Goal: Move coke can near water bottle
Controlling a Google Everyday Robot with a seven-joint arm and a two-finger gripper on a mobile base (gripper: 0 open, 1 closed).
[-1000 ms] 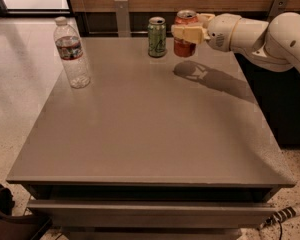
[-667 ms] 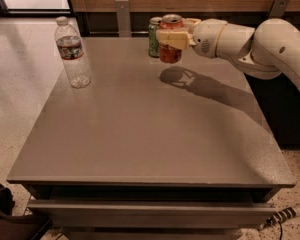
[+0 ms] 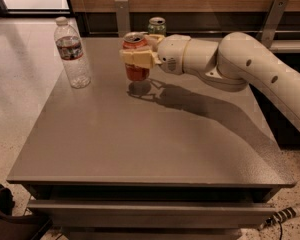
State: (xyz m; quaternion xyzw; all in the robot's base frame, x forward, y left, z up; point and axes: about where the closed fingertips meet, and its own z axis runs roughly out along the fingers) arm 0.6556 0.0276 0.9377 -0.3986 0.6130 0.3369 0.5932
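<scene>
Next, I release the coke can on the table (image 3: 99, 95) close beside the water bottle's base, slightly toward the drawer.
My gripper (image 3: 136, 57) is shut on the red coke can (image 3: 136, 72) and holds it just above the table, over its own shadow, at the back middle. The can has a silver top and stays upright. The water bottle (image 3: 71, 53) stands upright at the back left of the table, clear with a white cap and a dark label band. The can is roughly a bottle's height to the right of the bottle. My white arm reaches in from the right.
A green can (image 3: 157, 26) stands at the table's back edge, behind my gripper. The grey table (image 3: 140, 144) has a drawer front below. A wooden wall with two metal brackets runs behind. A cable lies on the floor at the lower right.
My gripper has carried the coke can leftward, past the green can, toward the water bottle. The bottle and the green can have not moved.
</scene>
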